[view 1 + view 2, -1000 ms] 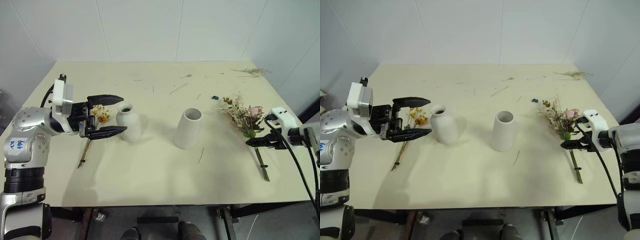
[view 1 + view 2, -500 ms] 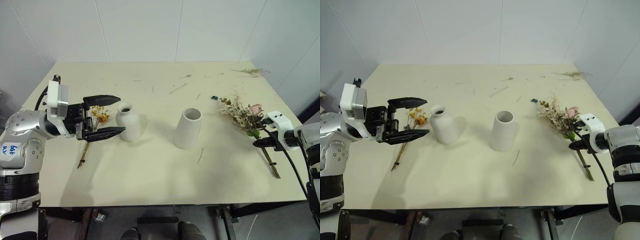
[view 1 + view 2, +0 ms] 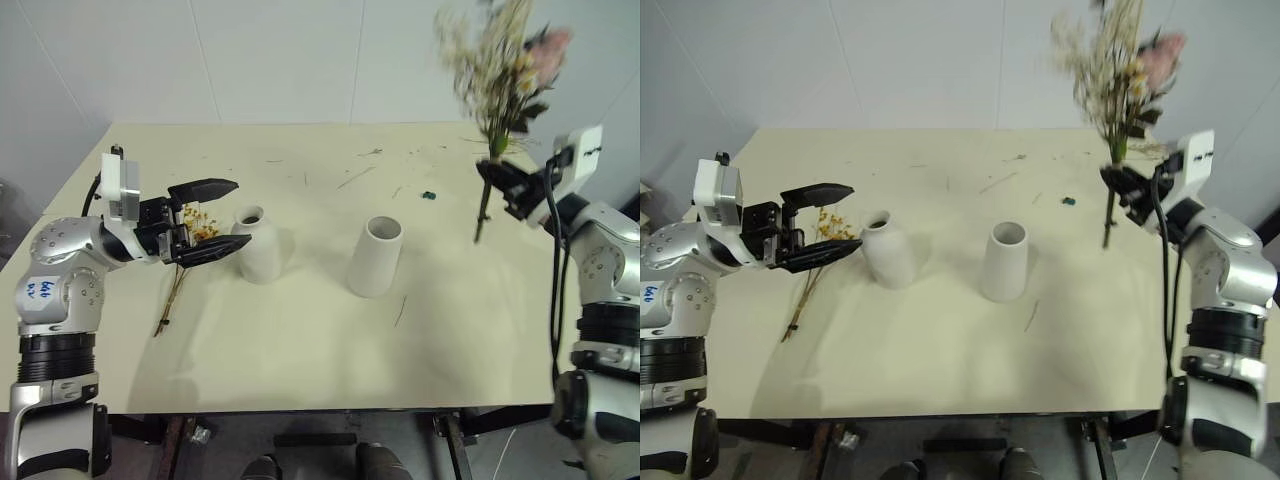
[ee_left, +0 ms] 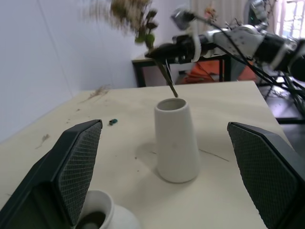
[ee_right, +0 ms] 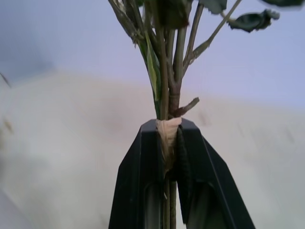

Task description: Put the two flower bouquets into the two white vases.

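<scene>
My right gripper needs to release the pink-rose bouquet inside the opening of the taller cone vase (image 3: pixel 384 229).
My right gripper (image 3: pixel 497 176) is shut on the stems of the tall pink-rose bouquet (image 3: pixel 505 70), holding it upright in the air above the table's right side; the clamped stems (image 5: pixel 167 129) show between its fingers. The small yellow-orange bouquet (image 3: pixel 187 262) lies flat on the table at the left. My left gripper (image 3: pixel 217 215) hovers open just above its flower heads, beside the short round vase (image 3: pixel 258 243). The taller cone vase (image 3: pixel 376 256) stands at the table's middle, also seen between the left fingers (image 4: pixel 176 140).
Loose dried sprigs (image 3: pixel 503 143) lie at the far right corner, and thin stem bits (image 3: pixel 356 177) are scattered over the far half of the cream table (image 3: pixel 320 350). A small dark bit (image 3: pixel 429 195) lies right of centre.
My right gripper closed on the pink-rose bouquet's stems and swung it up off the table, upright and toward the middle. The left gripper stays open over the small bouquet.
</scene>
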